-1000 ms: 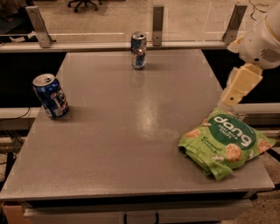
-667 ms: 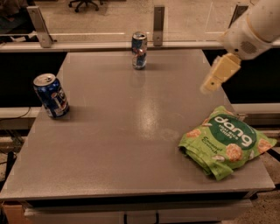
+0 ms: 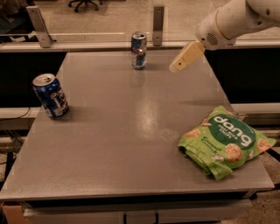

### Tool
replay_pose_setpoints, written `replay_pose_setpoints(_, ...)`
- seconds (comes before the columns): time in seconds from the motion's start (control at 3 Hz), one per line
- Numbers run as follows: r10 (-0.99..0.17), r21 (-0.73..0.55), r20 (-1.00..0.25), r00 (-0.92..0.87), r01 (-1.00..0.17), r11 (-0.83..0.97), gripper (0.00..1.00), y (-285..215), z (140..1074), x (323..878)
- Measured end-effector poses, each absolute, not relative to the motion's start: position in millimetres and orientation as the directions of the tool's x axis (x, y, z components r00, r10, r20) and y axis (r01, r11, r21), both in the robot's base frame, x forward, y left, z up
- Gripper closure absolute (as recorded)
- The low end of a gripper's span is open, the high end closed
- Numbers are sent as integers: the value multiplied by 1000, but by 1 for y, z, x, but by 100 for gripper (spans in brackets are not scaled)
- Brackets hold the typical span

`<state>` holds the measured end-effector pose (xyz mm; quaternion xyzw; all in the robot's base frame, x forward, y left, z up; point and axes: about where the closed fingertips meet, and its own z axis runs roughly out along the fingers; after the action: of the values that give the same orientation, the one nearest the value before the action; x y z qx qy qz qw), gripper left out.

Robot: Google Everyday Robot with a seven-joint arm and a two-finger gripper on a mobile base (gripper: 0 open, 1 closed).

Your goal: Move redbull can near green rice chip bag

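Note:
I move my gripper to the redbull can's middle (image 3: 139, 52) next and close it there, so the redbull can's top stays free above the fingers.
The redbull can (image 3: 139, 50) stands upright at the far edge of the grey table (image 3: 131, 127), near the middle. The green rice chip bag (image 3: 225, 141) lies at the table's front right, with white "dang" lettering. My gripper (image 3: 177, 66) hangs above the table's far right part, to the right of the redbull can and apart from it. Its cream-coloured tip points down and left from the white arm (image 3: 236, 19).
A wider dark blue can (image 3: 50, 95) stands upright near the table's left edge. A metal rail with posts (image 3: 158, 19) runs behind the table's far edge. An office chair base (image 3: 85, 3) shows on the floor beyond.
My gripper has moved left and toward the far side of the table, closer to the redbull can. The cans and the bag have not moved.

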<state>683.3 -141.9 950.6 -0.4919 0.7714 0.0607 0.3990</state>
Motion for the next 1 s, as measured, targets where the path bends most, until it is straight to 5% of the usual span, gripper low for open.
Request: replay_pose_setpoints(1.0,-654,-235,-737,-170,-843,483,0,-94,921,713)
